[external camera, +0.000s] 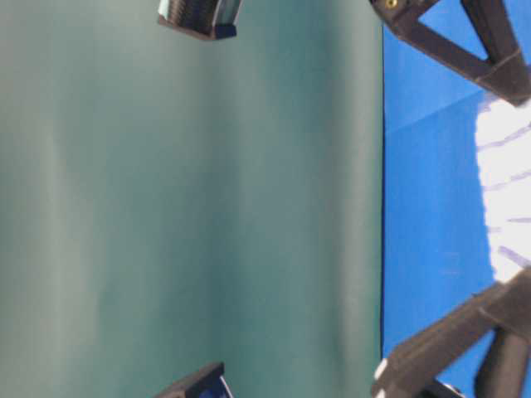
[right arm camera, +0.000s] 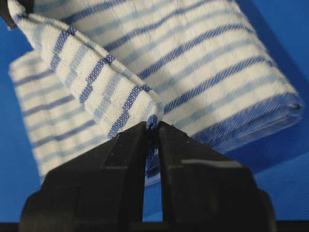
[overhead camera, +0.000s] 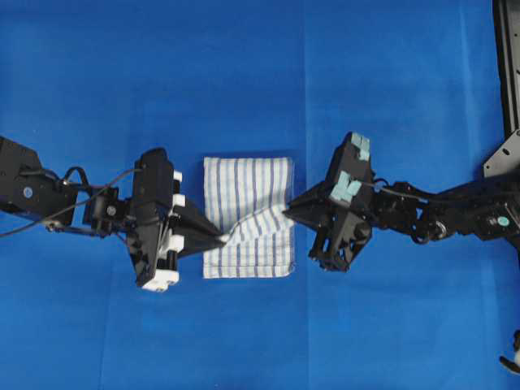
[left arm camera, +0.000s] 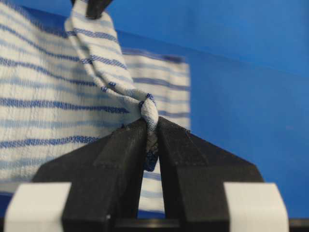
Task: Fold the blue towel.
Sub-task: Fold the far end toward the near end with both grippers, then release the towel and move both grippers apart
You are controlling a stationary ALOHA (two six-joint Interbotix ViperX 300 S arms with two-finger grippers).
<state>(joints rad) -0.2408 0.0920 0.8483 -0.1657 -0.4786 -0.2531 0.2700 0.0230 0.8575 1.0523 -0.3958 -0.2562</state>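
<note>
The robot's right gripper will release the white towel's striped corner, now clamped between the black fingers, on the exposed near corner of the lower layer (overhead camera: 288, 275) (right arm camera: 47, 175).
The towel (overhead camera: 248, 215), white with thin blue stripes, lies folded in the middle of the table covering. Its top layer is pulled into a taut raised band running between the two grippers. My left gripper (overhead camera: 221, 238) is shut on the towel at its left edge, and the pinched cloth bunches between the jaws (left arm camera: 150, 126). My right gripper (overhead camera: 289, 210) is shut on the towel at its right edge, with a striped corner (right arm camera: 152, 124) clamped between the black fingers. In the table-level view the towel (external camera: 506, 174) shows white between both arms.
A plain blue table covering (overhead camera: 260, 73) spreads all round the towel. A black metal frame (overhead camera: 508, 73) runs down the far right edge. A green backdrop (external camera: 191, 199) fills the table-level view.
</note>
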